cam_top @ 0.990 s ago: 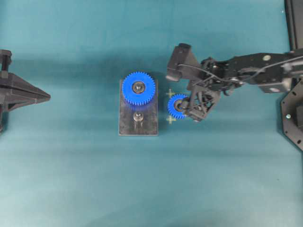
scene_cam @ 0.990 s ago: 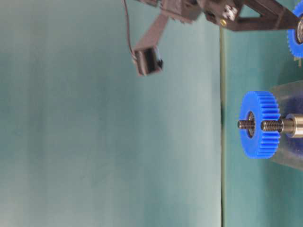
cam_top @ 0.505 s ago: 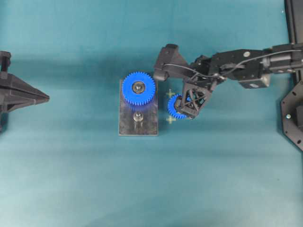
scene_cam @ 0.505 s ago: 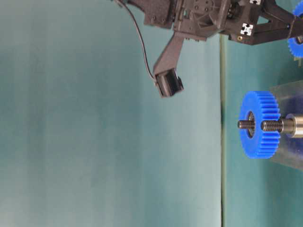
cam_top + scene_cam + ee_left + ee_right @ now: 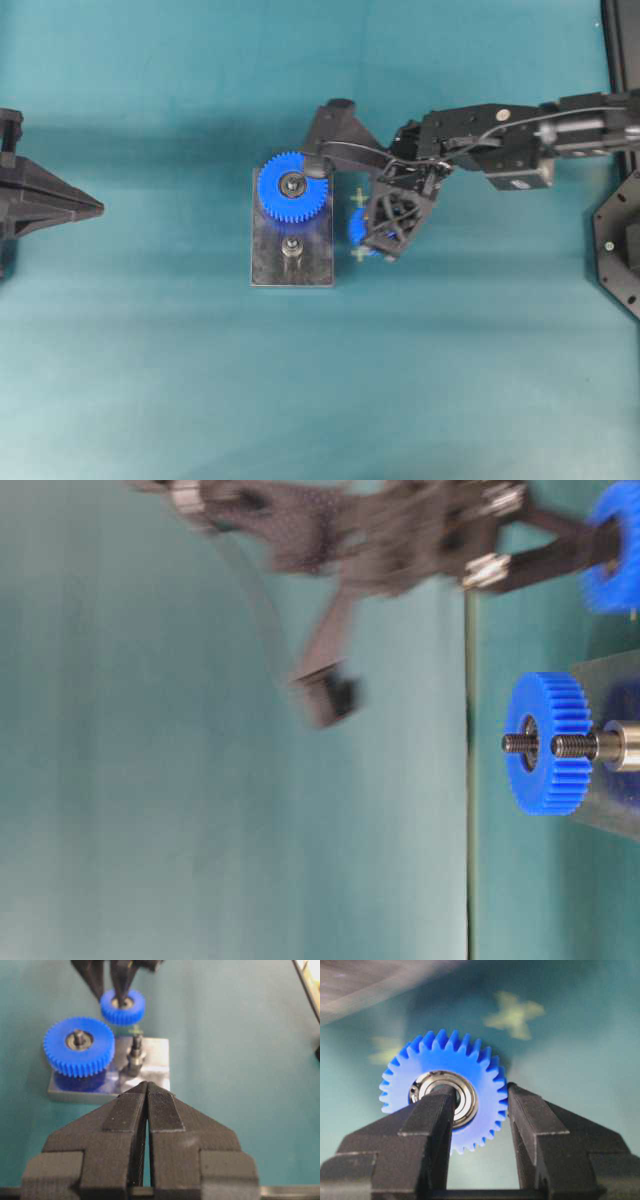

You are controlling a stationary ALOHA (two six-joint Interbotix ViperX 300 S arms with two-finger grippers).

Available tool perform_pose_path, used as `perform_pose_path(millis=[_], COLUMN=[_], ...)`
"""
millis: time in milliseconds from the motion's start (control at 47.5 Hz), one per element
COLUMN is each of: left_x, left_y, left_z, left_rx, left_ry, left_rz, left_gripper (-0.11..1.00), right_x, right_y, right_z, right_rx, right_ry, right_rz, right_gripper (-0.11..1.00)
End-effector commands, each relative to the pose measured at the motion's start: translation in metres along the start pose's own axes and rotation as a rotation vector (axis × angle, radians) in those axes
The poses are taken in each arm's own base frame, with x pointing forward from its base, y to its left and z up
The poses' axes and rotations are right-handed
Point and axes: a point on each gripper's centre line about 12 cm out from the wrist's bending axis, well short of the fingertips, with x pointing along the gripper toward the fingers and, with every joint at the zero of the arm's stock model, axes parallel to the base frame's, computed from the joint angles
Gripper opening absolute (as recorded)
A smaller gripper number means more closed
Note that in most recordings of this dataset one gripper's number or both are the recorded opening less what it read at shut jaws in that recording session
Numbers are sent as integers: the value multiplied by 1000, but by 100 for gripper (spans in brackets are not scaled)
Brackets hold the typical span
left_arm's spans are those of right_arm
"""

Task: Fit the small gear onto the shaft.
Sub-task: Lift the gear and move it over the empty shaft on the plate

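Next, my right gripper releases the small gear on the grey plate's bare shaft (image 5: 292,244) beside the larger blue gear.
The small gear (image 5: 435,1057), bright blue with a silver bearing hub, sits in my right gripper (image 5: 479,1091): one finger is in the hub bore, the other is against the outer teeth. It is held slightly above the table, right of the plate (image 5: 291,272), and the gripper (image 5: 378,232) mostly hides it in the overhead view (image 5: 356,228). The shaft (image 5: 291,246) stands bare on the grey plate, below the larger blue gear (image 5: 292,187). The left wrist view shows the shaft (image 5: 136,1055) with the small gear (image 5: 122,1007) behind it. My left gripper (image 5: 147,1086) is shut and empty at the far left (image 5: 98,205).
Two pale yellow cross marks (image 5: 360,198) (image 5: 360,254) lie on the teal table beside the plate. The right arm (image 5: 500,140) reaches in from the right edge. A black stand (image 5: 620,250) sits at the right border.
My right gripper has moved left toward the plate and risen slightly with the small gear, closing on it. The gear now sits a little off the table. The left arm has not moved.
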Motion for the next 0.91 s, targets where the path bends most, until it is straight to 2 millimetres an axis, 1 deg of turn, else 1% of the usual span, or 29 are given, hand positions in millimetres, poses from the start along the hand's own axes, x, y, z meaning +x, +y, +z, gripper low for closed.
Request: perform_pose_path(millis=[0,21,84,168,211,295,463,632,737,885], left_x=[0,1,1,1,1,1,0,0,0,2], left_y=[-1,-1,0,-1,0,0,0,0,0,0], left_z=[4,4,4,3,3,2,2,1,1,0], left_rx=[2,2,1,2,2,2,2,2,2,2], left_ry=[-11,-8,-9,-8,-6,-5,-6,-6,-3,5], left_rz=[-2,-2,0,-2,-2,-1,-2,-2,-1,-1], left_gripper=[0,0,0,0,0,0,0,0,0,0], right_x=[-41,-48,-59,-67,-67,-61,-51,-39,-36,-26], right_y=[18,22,28,33,35,37,46,53,56,54], right_z=[21,27,37,50,55,67,79,81,82,80], right_rx=[-7,-13,-22,-28,-29,-36,-52,-85,-99,-101], right_ry=[-103,-117,-139,-159,-165,-164,-144,-101,-87,-57], right_rz=[45,52,61,67,70,68,67,60,58,46], right_gripper=[34,34,34,34,34,34,34,34,34,34])
